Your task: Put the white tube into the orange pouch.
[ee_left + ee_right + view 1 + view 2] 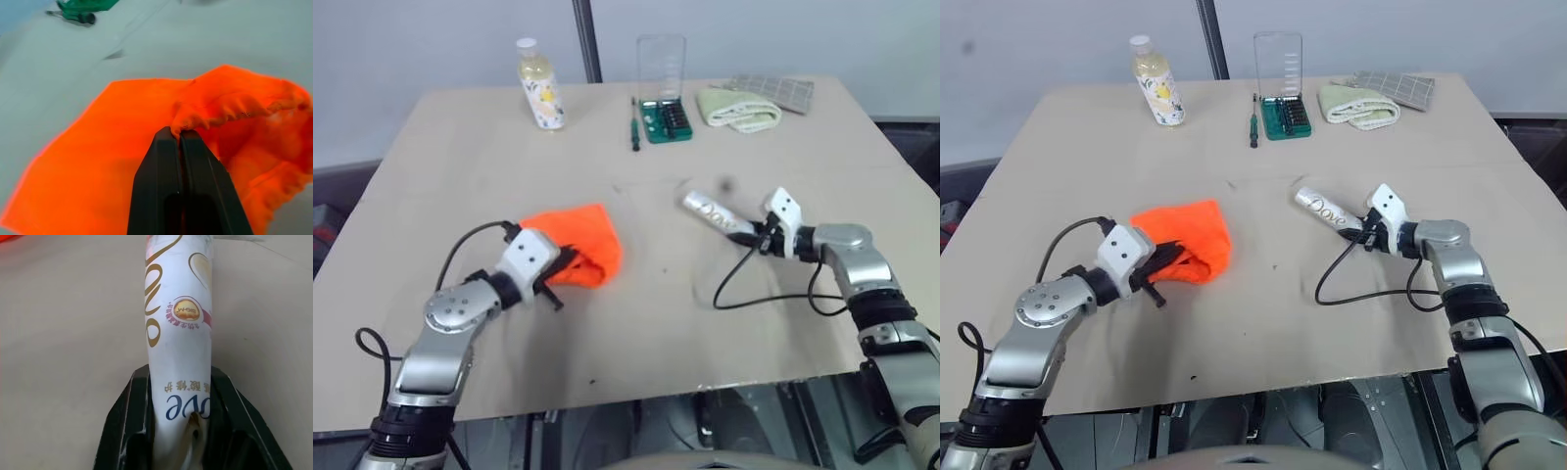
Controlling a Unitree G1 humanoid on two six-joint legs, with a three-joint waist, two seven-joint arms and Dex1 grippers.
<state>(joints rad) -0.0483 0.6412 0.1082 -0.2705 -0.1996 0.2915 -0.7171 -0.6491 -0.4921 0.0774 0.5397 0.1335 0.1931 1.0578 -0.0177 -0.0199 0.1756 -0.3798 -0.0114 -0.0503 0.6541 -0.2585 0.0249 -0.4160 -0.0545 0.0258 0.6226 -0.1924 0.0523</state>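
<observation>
Next, I let go of the white tube with my right gripper inside the orange pouch [605,235], toward the edge that faces my right gripper.
The orange pouch [585,238] lies on the table left of centre, with its mouth bunched up at the side nearest me. My left gripper [566,264] is shut on a fold of that gathered rim [195,117], the two fingers [161,161] pressed together. Right of centre lies the white tube [709,210], cap end pointing away to the left and its crimped end toward my right gripper [751,235]. In the right wrist view the tube [178,323] runs between both black fingers [127,416], which clamp its flat end.
At the back of the table [636,323] stand a capped bottle [540,86], a green bit set [666,119] with a clear lid, a screwdriver [634,127], a pale green cloth [739,108] and a grey checked cloth [781,91]. A black cable [744,289] loops by the right arm.
</observation>
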